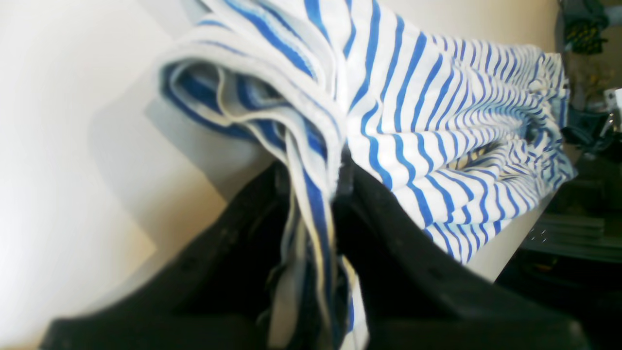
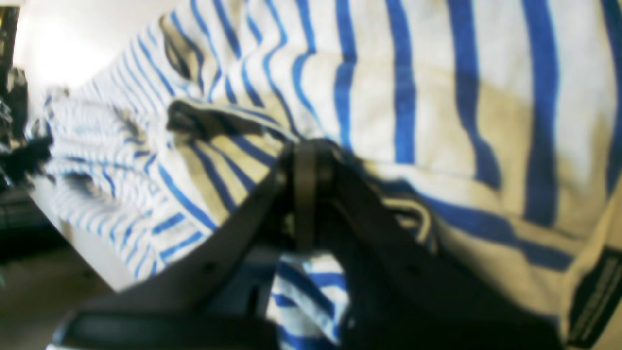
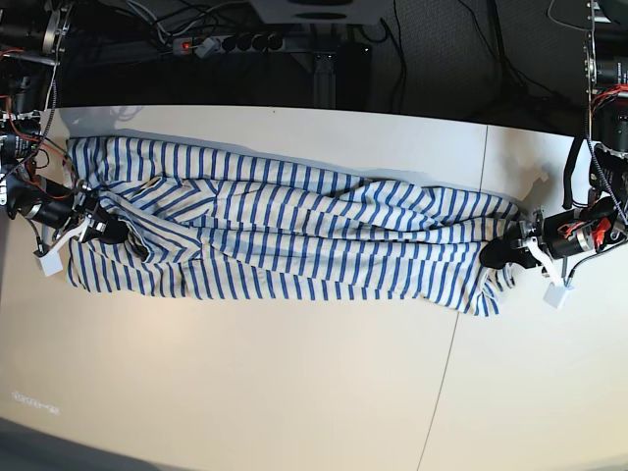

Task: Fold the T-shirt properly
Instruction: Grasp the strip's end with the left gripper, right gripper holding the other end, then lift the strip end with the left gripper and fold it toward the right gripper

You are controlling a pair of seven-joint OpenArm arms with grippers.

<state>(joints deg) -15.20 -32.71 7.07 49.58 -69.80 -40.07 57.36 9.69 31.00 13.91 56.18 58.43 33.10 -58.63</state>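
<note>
The robot's left gripper will release the T-shirt's gathered edge on its middle folds [image 3: 261,234], toward the end of the T-shirt nearest the right gripper.
The white T-shirt [image 3: 294,235] with blue stripes lies stretched lengthwise across the table [image 3: 294,383], bunched into long folds. At its right end in the base view, my left gripper [image 3: 498,255] pinches a gathered edge. In the left wrist view, my left gripper [image 1: 335,189] is shut on folded layers of the T-shirt [image 1: 427,121]. At the left end, my right gripper [image 3: 110,233] holds the cloth. The right wrist view shows my right gripper [image 2: 306,150] shut on the T-shirt [image 2: 413,97], with a dark tag [image 2: 595,296] at the lower right.
A power strip [image 3: 216,43] and cables lie behind the table's far edge. A seam [image 3: 456,334] runs across the tabletop right of the middle. Arm bases and wiring stand at both sides [image 3: 25,118] [image 3: 603,128].
</note>
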